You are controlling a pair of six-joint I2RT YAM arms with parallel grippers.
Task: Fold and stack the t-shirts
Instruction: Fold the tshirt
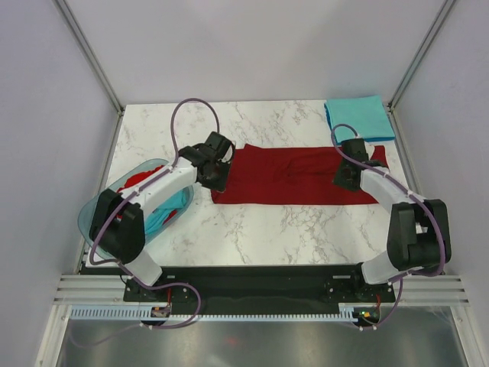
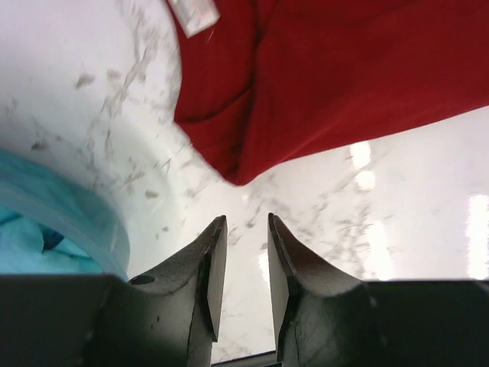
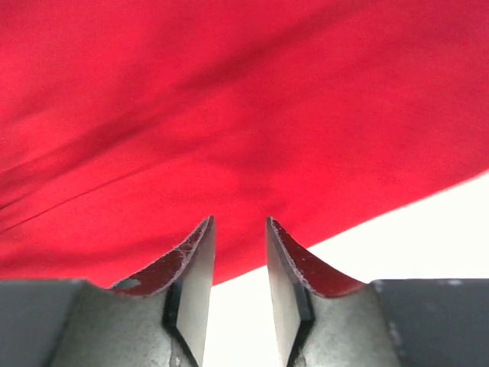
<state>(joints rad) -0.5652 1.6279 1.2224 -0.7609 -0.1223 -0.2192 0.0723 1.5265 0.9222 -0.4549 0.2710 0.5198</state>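
The folded flap makes a rumple halfway along the dark red t-shirt, so the robot's right gripper will leave the t-shirt's end and pinch the flap's corner (image 1: 292, 158) before it folds further.
A dark red t-shirt (image 1: 294, 176) lies as a long folded strip across the middle of the marble table. Its left end (image 2: 328, 84), with a white neck label (image 2: 195, 14), shows in the left wrist view. My left gripper (image 1: 218, 177) (image 2: 246, 218) hovers just off that end, open, with only bare table between its fingers. At the strip's right end my right gripper (image 1: 344, 177) (image 3: 238, 220) stands open and empty over the red cloth's (image 3: 229, 115) near edge. A folded teal t-shirt (image 1: 359, 118) rests at the back right corner.
A translucent blue-green basin (image 1: 99, 214) (image 2: 69, 214) stands at the left edge, holding more teal cloth (image 2: 30, 245) and red cloth (image 1: 137, 180). The table is walled at the back and both sides.
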